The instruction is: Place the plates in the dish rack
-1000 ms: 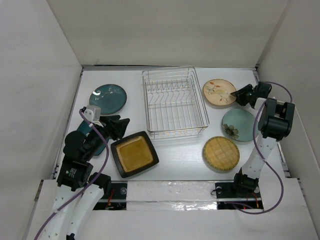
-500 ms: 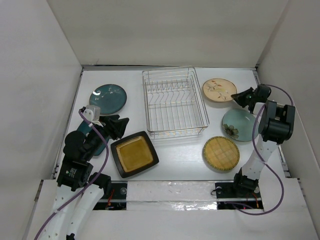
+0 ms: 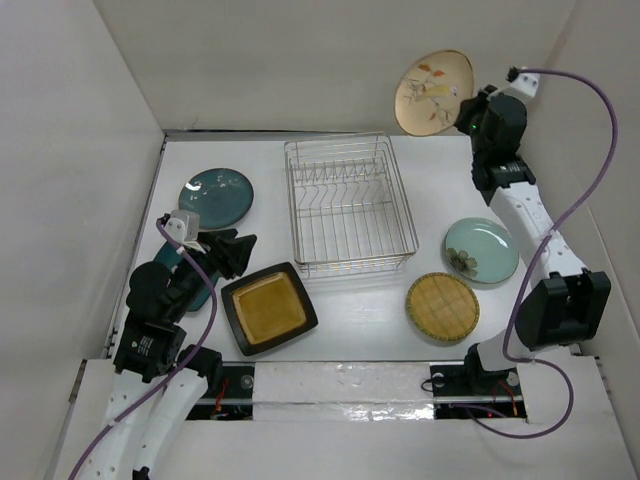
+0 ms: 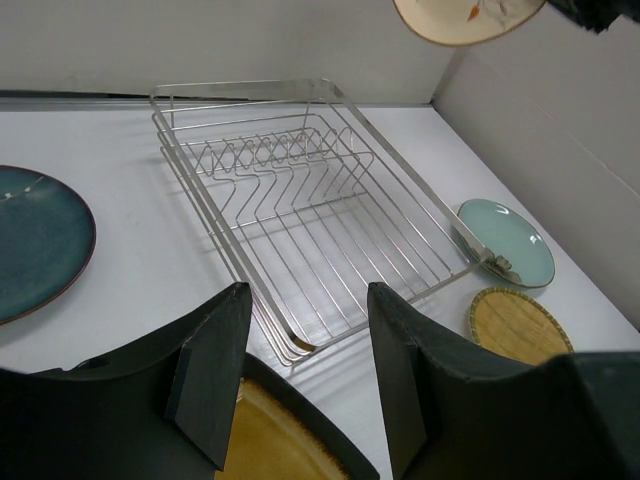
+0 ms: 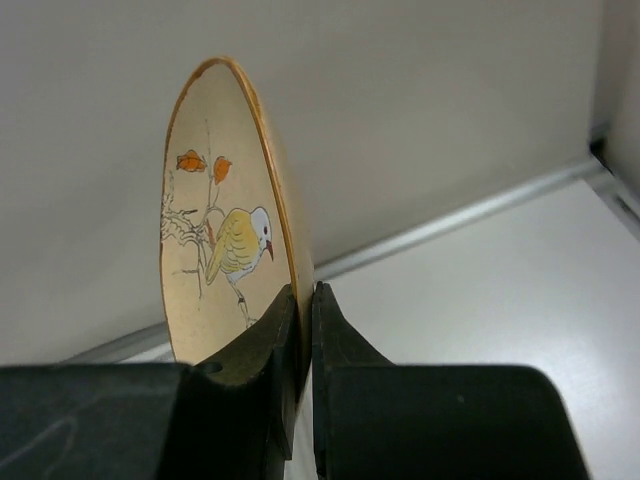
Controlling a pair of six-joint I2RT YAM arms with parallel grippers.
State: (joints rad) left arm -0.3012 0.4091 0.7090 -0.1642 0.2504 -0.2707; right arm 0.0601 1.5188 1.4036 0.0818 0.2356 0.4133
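Next, my right gripper lets go of the tan bird-painted plate, now held high near the back wall. It will leave the plate in the dish rack's back corner (image 3: 381,173) nearest the pale blue plate.
My right gripper (image 3: 462,110) (image 5: 305,297) is shut on the rim of the tan bird-painted plate (image 3: 433,92) (image 5: 215,200) (image 4: 465,18). It holds the plate on edge, high in the air near the back wall, beyond the back right corner of the empty dish rack (image 3: 338,139) (image 4: 250,88). My left gripper (image 3: 245,253) (image 4: 307,292) is open and holds nothing, just above the far left corner of the black square plate (image 3: 268,308) (image 4: 270,440). On the table lie a teal plate (image 3: 216,197) (image 4: 35,240), a pale blue plate (image 3: 482,250) (image 4: 510,240) and a yellow grid plate (image 3: 442,307) (image 4: 515,325).
A second teal plate (image 3: 193,288) lies mostly hidden under my left arm. White walls (image 3: 330,60) close the table in at the back and both sides. The right arm's purple cable (image 3: 575,190) loops out to the right.
My right gripper closed on the tan plate at the back right of the table and lifted it high, turning it on edge. The left arm has not moved.
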